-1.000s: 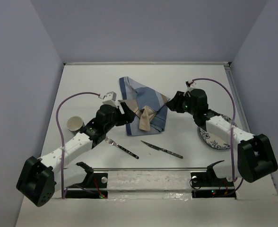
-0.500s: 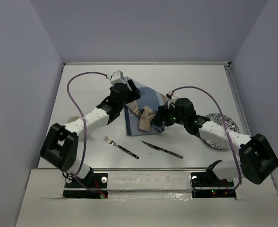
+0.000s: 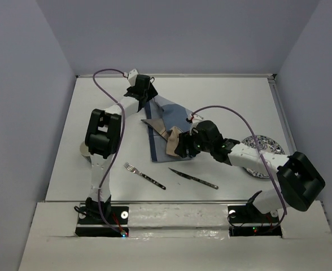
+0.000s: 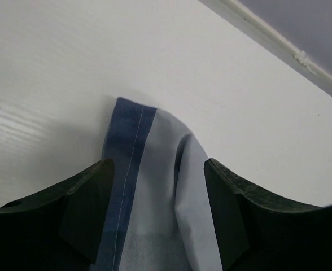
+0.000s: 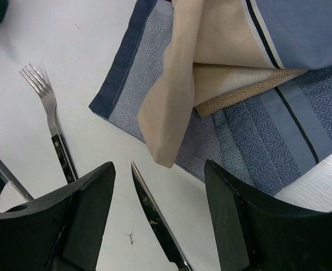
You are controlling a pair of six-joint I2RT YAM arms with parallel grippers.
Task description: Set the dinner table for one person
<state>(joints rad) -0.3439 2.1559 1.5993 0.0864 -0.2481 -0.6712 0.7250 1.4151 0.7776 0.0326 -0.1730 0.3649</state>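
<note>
The placemat's tan flap is folded over, so the robot's left gripper should pinch the placemat's far corner [image 4: 131, 116] and its right gripper the tan flap before lifting the two apart.
A crumpled blue-and-tan patchwork placemat [image 3: 174, 127] lies on the white dinner table [image 3: 228, 96]. My left gripper [image 3: 147, 103] is open at the mat's far corner; the left wrist view shows the blue corner [image 4: 154, 192] lying between its fingers [image 4: 81, 209]. My right gripper [image 3: 180, 151] is open and empty above the mat's near edge, with the folded tan flap [image 5: 177, 107] just ahead of it. A knife [image 3: 193, 178] and a fork [image 3: 144, 175] lie on the table near the front; both also show in the right wrist view, the knife [image 5: 154, 217] between the fingers and the fork [image 5: 52, 127] left of them.
A patterned blue-and-white plate [image 3: 262, 161] lies at the right, partly under my right arm. A cream cup [image 3: 84, 148] stands at the left, mostly hidden behind the left arm. Grey walls enclose the table on three sides.
My left arm has swung from the mat's near-left side to its far corner. My right gripper has moved left and nearer, from the mat's right side to its near edge.
</note>
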